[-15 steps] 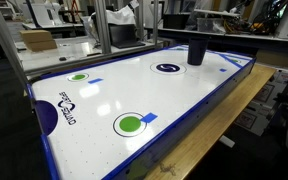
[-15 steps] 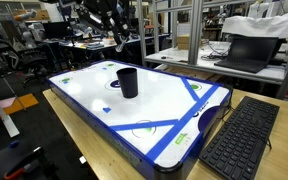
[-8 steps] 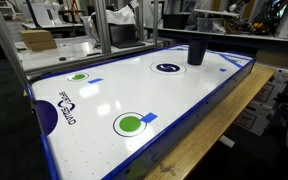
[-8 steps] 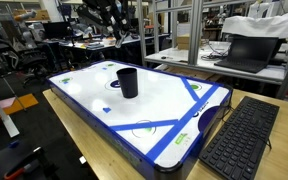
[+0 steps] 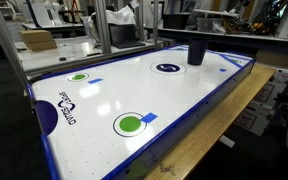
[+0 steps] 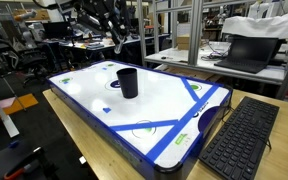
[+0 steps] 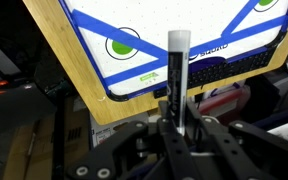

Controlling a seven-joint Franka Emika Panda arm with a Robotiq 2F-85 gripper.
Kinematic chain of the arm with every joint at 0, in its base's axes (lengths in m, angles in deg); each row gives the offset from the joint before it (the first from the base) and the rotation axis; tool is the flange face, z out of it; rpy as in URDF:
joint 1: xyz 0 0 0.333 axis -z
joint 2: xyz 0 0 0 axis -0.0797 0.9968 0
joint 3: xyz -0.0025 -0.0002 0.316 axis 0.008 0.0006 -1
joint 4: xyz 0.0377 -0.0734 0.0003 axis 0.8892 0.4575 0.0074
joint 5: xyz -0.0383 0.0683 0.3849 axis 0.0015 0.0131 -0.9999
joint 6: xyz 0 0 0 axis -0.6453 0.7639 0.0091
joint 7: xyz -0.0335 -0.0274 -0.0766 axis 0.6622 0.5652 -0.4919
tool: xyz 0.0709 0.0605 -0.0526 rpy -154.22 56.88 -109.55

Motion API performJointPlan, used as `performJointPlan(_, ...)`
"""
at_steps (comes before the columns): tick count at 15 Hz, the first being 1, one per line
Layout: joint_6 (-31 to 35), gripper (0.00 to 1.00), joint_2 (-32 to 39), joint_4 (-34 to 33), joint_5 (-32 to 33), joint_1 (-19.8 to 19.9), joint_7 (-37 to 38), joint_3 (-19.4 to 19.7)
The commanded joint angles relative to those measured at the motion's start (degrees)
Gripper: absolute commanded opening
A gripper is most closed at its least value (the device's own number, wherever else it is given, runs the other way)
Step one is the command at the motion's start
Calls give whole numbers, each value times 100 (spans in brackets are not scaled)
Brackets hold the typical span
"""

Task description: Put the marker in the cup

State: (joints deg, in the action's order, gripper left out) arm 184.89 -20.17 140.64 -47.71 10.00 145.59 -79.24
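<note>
I should release the marker inside the black cup (image 5: 196, 53) near the air hockey table's far end.
A black cup in both exterior views (image 5: 196, 50) (image 6: 128, 82) stands upright on the white air hockey table (image 6: 164, 100), near its middle. In the wrist view my gripper (image 7: 176, 125) is shut on a white marker with a black label (image 7: 176, 75), which sticks out straight between the fingers. The gripper is high up, looking down on the table's corner (image 7: 134, 45). In an exterior view the arm (image 6: 112, 22) hangs above and behind the table, well away from the cup. The cup does not show in the wrist view.
The air hockey table has blue rails and green circles (image 5: 102, 124) and rests on a wooden bench (image 6: 94, 140). A black keyboard (image 6: 239, 140) lies beside it. A laptop (image 6: 246, 50) and lab clutter stand behind.
The arm shifts only slightly high behind the table; the marker stays held and the cup has not moved.
</note>
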Motion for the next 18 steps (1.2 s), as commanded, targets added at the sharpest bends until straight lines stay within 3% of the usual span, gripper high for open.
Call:
performJointPlan(1, -531, 5, 569, -495, 684, 29, 656, -295)
performJointPlan(8, -983, 5, 1833, -1466, 1493, -546, 867, -153)
performJointPlan(18, -1500, 5, 2784, -2369, 1488, -1363, 716, 73)
